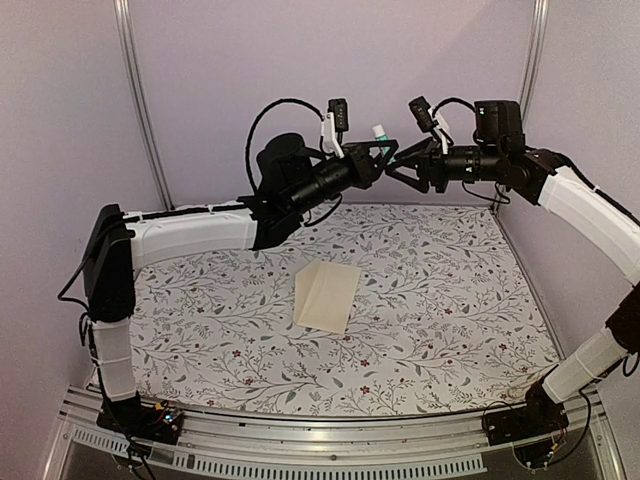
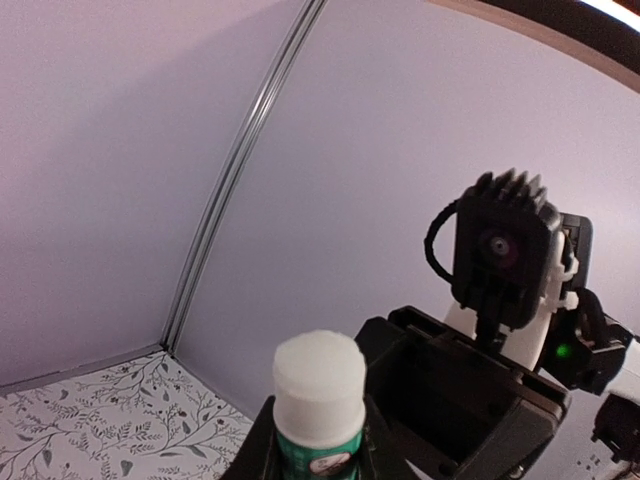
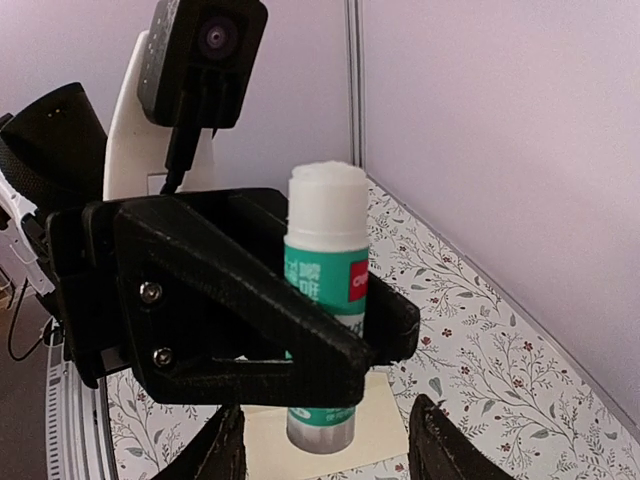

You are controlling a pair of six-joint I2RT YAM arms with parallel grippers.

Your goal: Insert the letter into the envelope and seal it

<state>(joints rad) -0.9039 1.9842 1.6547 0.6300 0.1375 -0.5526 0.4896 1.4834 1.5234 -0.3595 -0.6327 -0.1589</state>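
Note:
The glue stick is held around its lower middle by my left gripper, so next my right gripper takes the gray base (image 3: 320,434) to let my left gripper grip the white cap end.
The plain cream envelope (image 1: 327,295) lies flat in the middle of the table. It also shows in the right wrist view (image 3: 388,437), below the glue stick. The letter is not in view. My left gripper (image 1: 383,158) is raised near the back wall and shut on an upright green-and-white glue stick (image 1: 379,133), white end up. The glue stick shows in the left wrist view (image 2: 318,395) and the right wrist view (image 3: 326,290). My right gripper (image 1: 402,173) faces it, tip to tip. Its fingers (image 3: 226,448) stand wide apart and empty, on either side of the stick's lower end.
A floral patterned cloth (image 1: 200,310) covers the table. Lilac walls with metal posts (image 1: 135,90) close in the back and sides. The right wrist camera (image 2: 505,250) sits close in front of the left gripper.

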